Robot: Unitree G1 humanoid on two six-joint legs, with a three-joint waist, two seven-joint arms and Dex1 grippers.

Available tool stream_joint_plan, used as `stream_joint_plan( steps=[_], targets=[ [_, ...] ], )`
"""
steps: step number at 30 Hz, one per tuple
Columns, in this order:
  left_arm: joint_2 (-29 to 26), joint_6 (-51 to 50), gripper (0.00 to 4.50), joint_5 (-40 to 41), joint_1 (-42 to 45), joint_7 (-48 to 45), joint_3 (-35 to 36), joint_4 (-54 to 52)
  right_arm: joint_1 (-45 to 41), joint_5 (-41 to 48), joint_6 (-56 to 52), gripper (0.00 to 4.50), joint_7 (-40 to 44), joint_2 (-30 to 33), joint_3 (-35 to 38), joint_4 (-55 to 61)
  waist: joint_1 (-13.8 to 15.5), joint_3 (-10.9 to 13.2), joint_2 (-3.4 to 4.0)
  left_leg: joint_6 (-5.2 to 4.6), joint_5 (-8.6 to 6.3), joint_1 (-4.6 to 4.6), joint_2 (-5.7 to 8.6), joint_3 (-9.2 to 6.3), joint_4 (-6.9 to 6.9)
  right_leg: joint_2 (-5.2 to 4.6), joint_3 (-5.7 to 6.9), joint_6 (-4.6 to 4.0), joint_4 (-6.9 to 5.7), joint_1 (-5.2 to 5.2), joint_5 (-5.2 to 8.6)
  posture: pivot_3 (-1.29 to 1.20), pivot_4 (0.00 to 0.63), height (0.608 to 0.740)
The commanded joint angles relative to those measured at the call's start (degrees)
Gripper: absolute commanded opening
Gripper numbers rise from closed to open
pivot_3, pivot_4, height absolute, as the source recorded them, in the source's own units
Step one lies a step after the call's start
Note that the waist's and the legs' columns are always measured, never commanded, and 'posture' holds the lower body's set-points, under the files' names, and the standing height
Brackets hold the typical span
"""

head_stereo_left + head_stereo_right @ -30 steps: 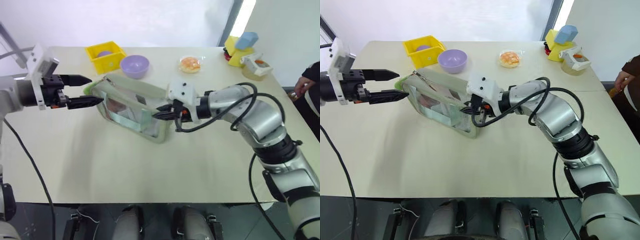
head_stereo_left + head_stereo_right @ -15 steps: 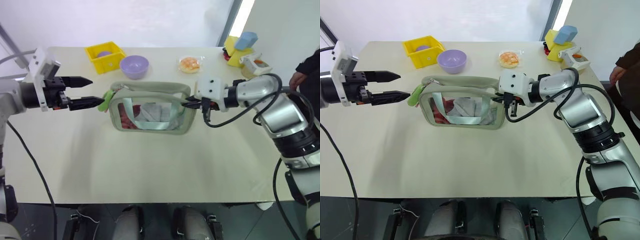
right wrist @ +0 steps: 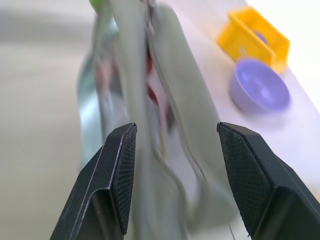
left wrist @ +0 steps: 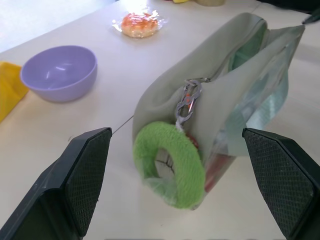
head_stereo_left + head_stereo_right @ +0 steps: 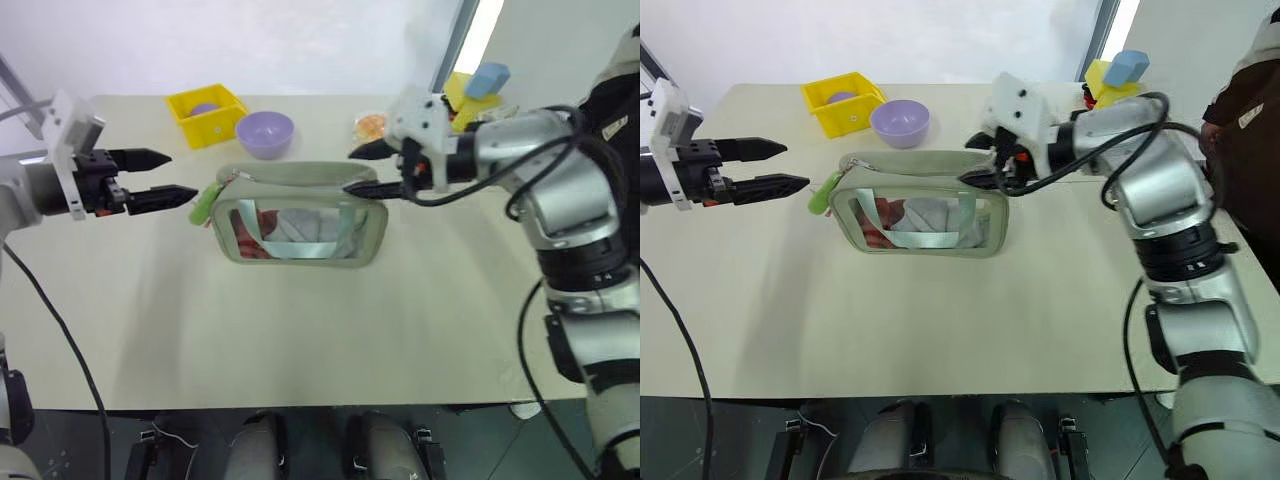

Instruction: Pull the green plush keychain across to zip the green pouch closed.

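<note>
The green plush keychain hangs off the end of the open pouch, so next my right gripper pinches the front rim (image 5: 322,191) while my left gripper lays the keychain on top.
The green pouch (image 5: 300,215) stands upright mid-table, its clear window showing red and white contents. The green plush keychain (image 5: 205,203) hangs from a metal clip at the pouch's left end. My left gripper (image 5: 178,175) is open just left of the keychain, which sits between its fingers (image 4: 85,175) without touching them. My right gripper (image 5: 350,170) is open over the pouch's right end, its fingers (image 3: 117,175) either side of the pouch's gaping top (image 3: 150,100).
A yellow bin (image 5: 208,108) and a purple bowl (image 5: 265,132) sit at the back left behind the pouch. A wrapped pastry (image 4: 136,24) lies further right. Yellow and blue items (image 5: 480,85) stand at the back right. A person in dark clothes (image 5: 1240,90) is at the right edge.
My right gripper swung the pouch square, then opened, let go of its right end and rose. The pouch now stands alone on the table. My left gripper stayed open by the keychain.
</note>
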State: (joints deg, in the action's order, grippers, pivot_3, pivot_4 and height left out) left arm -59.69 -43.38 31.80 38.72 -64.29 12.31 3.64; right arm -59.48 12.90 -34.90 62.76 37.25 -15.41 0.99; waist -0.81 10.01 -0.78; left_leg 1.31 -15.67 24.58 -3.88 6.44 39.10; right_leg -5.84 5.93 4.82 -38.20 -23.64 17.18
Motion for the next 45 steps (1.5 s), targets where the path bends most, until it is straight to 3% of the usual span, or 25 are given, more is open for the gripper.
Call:
stream_joint_plan(
  steps=[1,9,12,15,16,29,38,45],
  targets=[
    [-0.8,1.0,4.50,-0.1,0.2,0.2,1.2,-0.5,0.3,-1.6,1.1,2.63,-0.6,-0.4,-0.4,0.3,0.4,0.0,0.00,0.00,0.00,0.03,0.02,-0.01,0.00,-0.01,0.00,0.00,0.01,-0.01,0.00,0.00,0.150,0.739],
    [-1.2,0.8,4.50,0.3,-1.8,1.3,2.7,-1.5,1.9,-2.1,-0.2,2.63,1.3,-0.4,-2.1,1.8,0.0,0.0,0.00,0.00,0.00,0.04,0.02,-0.03,0.02,-0.02,0.01,0.00,-0.02,-0.02,0.00,0.00,0.150,0.739],
    [-0.8,1.8,4.50,-0.5,-2.6,2.2,2.6,-0.6,2.2,-2.0,0.1,1.79,1.7,-0.6,-1.9,1.8,0.0,0.0,0.00,0.00,0.00,0.04,0.02,-0.01,0.01,-0.02,0.00,0.00,-0.02,-0.03,0.00,0.00,0.150,0.739],
    [0.1,2.4,4.50,-0.9,-3.2,3.6,2.6,0.7,2.5,-2.0,0.2,0.31,1.9,-0.8,-1.9,2.0,0.0,0.0,0.00,0.00,0.00,0.04,0.02,-0.02,0.01,-0.01,0.00,0.00,-0.01,-0.02,0.00,0.00,0.150,0.739],
    [0.3,2.6,4.50,-0.9,-3.4,3.8,2.5,0.9,2.5,-2.0,0.1,0.05,1.9,-0.9,-1.8,2.1,0.0,0.0,0.00,0.00,0.00,0.04,0.02,-0.02,0.01,-0.01,0.00,0.00,-0.01,-0.02,0.00,0.00,0.150,0.739],
    [4.0,3.3,4.50,-1.6,-7.4,3.3,-1.3,-1.3,3.9,-1.7,-0.8,0.05,2.5,-0.7,-1.7,4.5,0.0,0.0,0.00,0.00,0.00,0.01,0.02,0.00,0.01,-0.01,0.00,0.00,-0.03,-0.02,0.00,0.00,0.150,0.739],
    [4.1,5.0,0.10,-2.3,-7.8,1.9,-1.8,-0.9,4.1,-1.7,-1.1,0.00,1.9,-0.8,-1.4,4.7,0.0,0.0,0.00,0.00,0.00,0.01,0.01,0.00,0.01,-0.01,0.00,0.00,-0.02,-0.01,0.00,0.00,0.150,0.739],
    [3.0,3.3,0.04,-0.7,-0.5,0.9,-0.6,0.1,4.3,-1.8,-0.6,0.00,1.5,-1.0,-1.4,4.7,0.0,0.0,-0.01,0.00,0.00,0.00,0.02,-0.01,0.01,-0.01,0.00,0.00,-0.02,0.00,0.00,0.00,0.150,0.739]
  ],
)
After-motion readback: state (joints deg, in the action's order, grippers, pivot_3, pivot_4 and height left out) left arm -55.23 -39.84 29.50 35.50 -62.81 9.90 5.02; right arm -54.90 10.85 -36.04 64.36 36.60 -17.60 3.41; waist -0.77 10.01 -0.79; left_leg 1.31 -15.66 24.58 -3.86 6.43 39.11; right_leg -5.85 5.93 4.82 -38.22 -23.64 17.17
